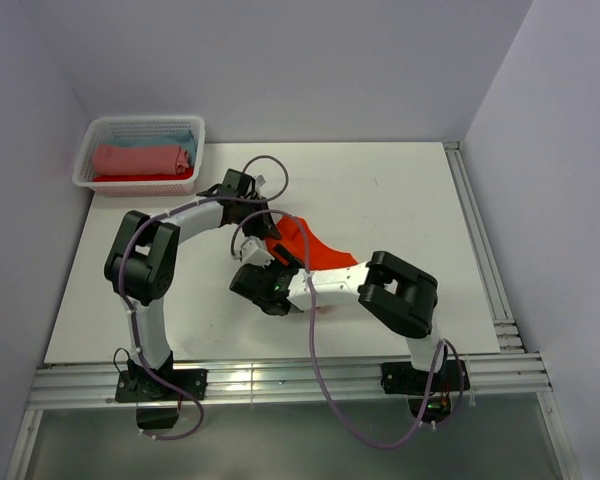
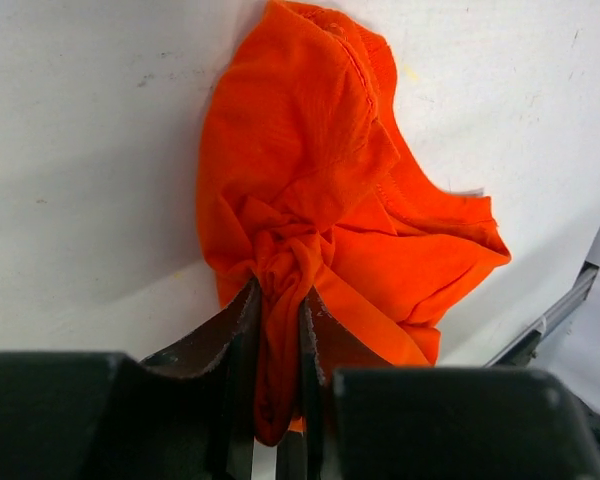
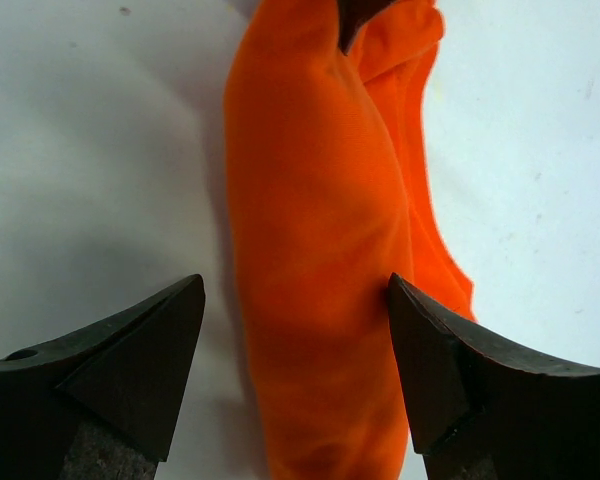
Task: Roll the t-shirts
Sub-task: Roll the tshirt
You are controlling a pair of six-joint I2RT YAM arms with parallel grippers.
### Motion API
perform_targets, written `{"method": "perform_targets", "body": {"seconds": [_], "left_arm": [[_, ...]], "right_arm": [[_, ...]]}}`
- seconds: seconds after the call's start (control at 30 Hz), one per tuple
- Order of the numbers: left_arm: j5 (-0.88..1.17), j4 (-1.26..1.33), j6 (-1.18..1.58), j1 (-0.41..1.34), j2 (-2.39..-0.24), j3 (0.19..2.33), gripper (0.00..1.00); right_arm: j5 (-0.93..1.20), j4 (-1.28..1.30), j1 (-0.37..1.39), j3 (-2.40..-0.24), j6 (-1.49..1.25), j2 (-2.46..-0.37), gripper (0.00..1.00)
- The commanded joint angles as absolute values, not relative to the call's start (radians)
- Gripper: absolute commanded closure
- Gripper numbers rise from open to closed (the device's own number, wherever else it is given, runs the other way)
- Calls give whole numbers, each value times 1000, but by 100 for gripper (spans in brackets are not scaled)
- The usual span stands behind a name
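My left gripper is holding a bunched fold with loose cloth bulging past it, so next I open it, back off and pinch the orange t-shirt nearer its far end (image 2: 298, 45).
The bright orange t-shirt (image 1: 315, 250) lies bunched in a long roll near the middle of the white table. My left gripper (image 1: 263, 226) is shut on a gathered fold of its cloth (image 2: 280, 290) at the far end. My right gripper (image 1: 272, 268) is open, its two fingers standing on either side of the roll (image 3: 320, 270); the right fingertip (image 3: 420, 340) touches the cloth, the left one stands apart. Rolled salmon-pink (image 1: 140, 158), pale blue (image 1: 176, 138) and red (image 1: 130, 179) garments lie in the basket.
A white plastic lattice basket (image 1: 90, 150) stands at the table's far left corner. An aluminium rail (image 1: 480, 240) runs along the right edge and another along the near edge (image 1: 280, 380). Walls close in on the left, back and right.
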State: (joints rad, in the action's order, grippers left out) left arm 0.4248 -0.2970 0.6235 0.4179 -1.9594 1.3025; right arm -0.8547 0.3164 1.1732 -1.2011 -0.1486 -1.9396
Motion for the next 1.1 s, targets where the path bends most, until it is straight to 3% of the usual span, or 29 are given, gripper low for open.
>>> {"method": "perform_targets", "body": {"seconds": [0.0, 0.27, 0.5, 0.57, 0.6, 0.67, 0.7, 0.73, 0.83, 0.87, 0.97, 1.07], "left_arm": [[511, -328, 607, 396, -1970, 1345, 100], [563, -374, 603, 362, -1979, 1367, 100], [600, -362, 607, 359, -1991, 1361, 100], [600, -362, 607, 359, -1990, 1358, 100], [598, -357, 607, 357, -1987, 1355, 100], [600, -351, 609, 356, -1982, 1347, 100], [601, -345, 612, 356, -1979, 1342, 100], [600, -330, 615, 353, -1968, 1327, 99], [594, -277, 627, 344, -1927, 1286, 74], [592, -261, 637, 341, -1911, 1270, 56], [546, -213, 655, 331, -1852, 1221, 33], [503, -175, 669, 322, -1801, 1181, 20]], "right_arm": [[-966, 268, 1187, -1223, -120, -1976, 19], [-1058, 253, 1200, -1238, -75, -2074, 20], [-1115, 249, 1213, -1269, -45, -2154, 30], [-1117, 244, 1212, -1278, -37, -2160, 38], [-1114, 244, 1210, -1281, -34, -2158, 55], [-1070, 252, 1207, -1285, -50, -2140, 77], [-1049, 255, 1204, -1285, -60, -2129, 96], [-1026, 259, 1200, -1285, -72, -2115, 100], [-902, 270, 1175, -1269, -113, -2047, 100], [-869, 271, 1163, -1264, -132, -2028, 100], [-700, 268, 1120, -1240, -181, -1941, 100], [-501, 236, 1071, -1189, -232, -1855, 100]]}}
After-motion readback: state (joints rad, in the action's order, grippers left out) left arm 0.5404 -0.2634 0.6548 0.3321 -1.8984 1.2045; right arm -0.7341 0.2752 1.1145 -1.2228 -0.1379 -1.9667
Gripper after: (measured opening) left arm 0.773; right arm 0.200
